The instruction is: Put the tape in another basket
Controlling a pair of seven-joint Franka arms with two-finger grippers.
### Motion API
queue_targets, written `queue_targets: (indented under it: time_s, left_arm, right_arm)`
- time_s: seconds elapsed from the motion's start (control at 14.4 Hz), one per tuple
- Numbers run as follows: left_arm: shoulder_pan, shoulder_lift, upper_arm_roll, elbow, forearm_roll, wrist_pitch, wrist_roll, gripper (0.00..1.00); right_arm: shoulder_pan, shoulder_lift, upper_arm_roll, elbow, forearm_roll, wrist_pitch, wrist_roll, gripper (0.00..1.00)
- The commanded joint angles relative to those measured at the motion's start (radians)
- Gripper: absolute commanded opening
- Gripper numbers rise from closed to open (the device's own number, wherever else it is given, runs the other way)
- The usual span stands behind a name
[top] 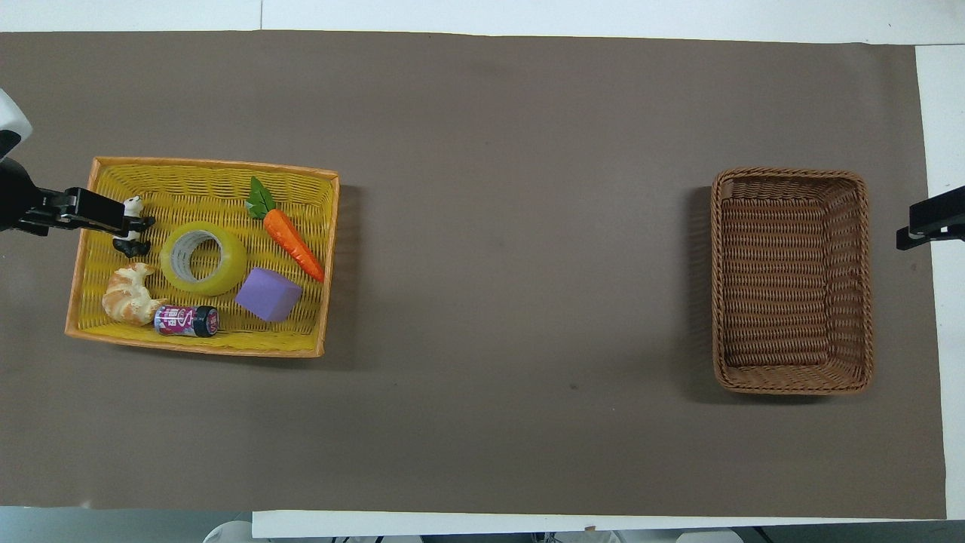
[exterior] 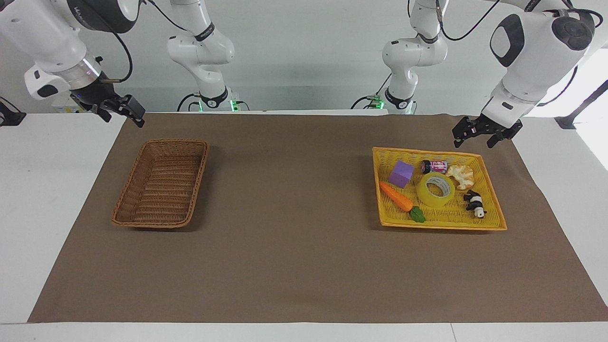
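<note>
The robot's left gripper will next go to the tape's side (top: pixel 170 267) nearest the croissant and close there, while the roll lies flat in the yellow tray.
The tape (exterior: pixel 436 189) is a yellow roll lying flat in the middle of the yellow tray (exterior: pixel 427 152), also in the overhead view (top: pixel 203 258). The brown wicker basket (exterior: pixel 156 142) sits empty toward the right arm's end of the table and shows in the overhead view too (top: pixel 791 173). My left gripper (exterior: pixel 475 141) is open and empty, raised over the tray's edge at the left arm's end (top: pixel 113 215), apart from the tape. My right gripper (exterior: pixel 122 118) (top: pixel 908 226) is open and empty, raised over the mat's edge beside the brown basket, waiting.
In the yellow tray (top: pixel 211 164) around the tape lie a purple block (top: pixel 268 294), a carrot (top: pixel 290 240), a croissant (top: pixel 130 296), a small can (top: pixel 186 320) and a panda figure (top: pixel 134 240). A brown mat (exterior: pixel 294 213) covers the table.
</note>
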Motion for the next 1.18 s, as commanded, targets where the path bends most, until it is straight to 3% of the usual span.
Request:
queue_targets:
  time_s: [0.0, 0.21, 0.49, 0.77, 0.91, 1.11]
  left_arm:
    - [0.02, -0.056, 0.009, -0.176, 0.0, 0.149, -0.025, 0.99]
    - [0.031, 0.015, 0.012, -0.199, 0.0, 0.223, -0.047, 0.99]
    - [0.042, 0.059, 0.011, -0.348, 0.0, 0.449, -0.096, 0.97]
    - [0.043, 0.093, 0.011, -0.38, 0.0, 0.505, -0.093, 0.94]
    - [0.043, 0.093, 0.011, -0.414, 0.0, 0.52, -0.09, 0.87]
    - [0.042, 0.108, 0.009, -0.436, 0.0, 0.56, -0.09, 0.64]
  right_arm:
    - [-0.008, -0.017, 0.004, -0.024, 0.009, 0.012, -0.017, 0.99]
    - [-0.008, -0.017, 0.004, -0.024, 0.011, 0.012, -0.017, 0.99]
    - [-0.006, -0.017, 0.004, -0.024, 0.011, 0.014, -0.017, 0.99]
    - [-0.008, -0.017, 0.004, -0.024, 0.009, 0.014, -0.015, 0.99]
    - [-0.008, -0.017, 0.005, -0.024, 0.009, 0.012, -0.015, 0.99]
    - [-0.008, -0.017, 0.004, -0.024, 0.011, 0.012, -0.017, 0.99]
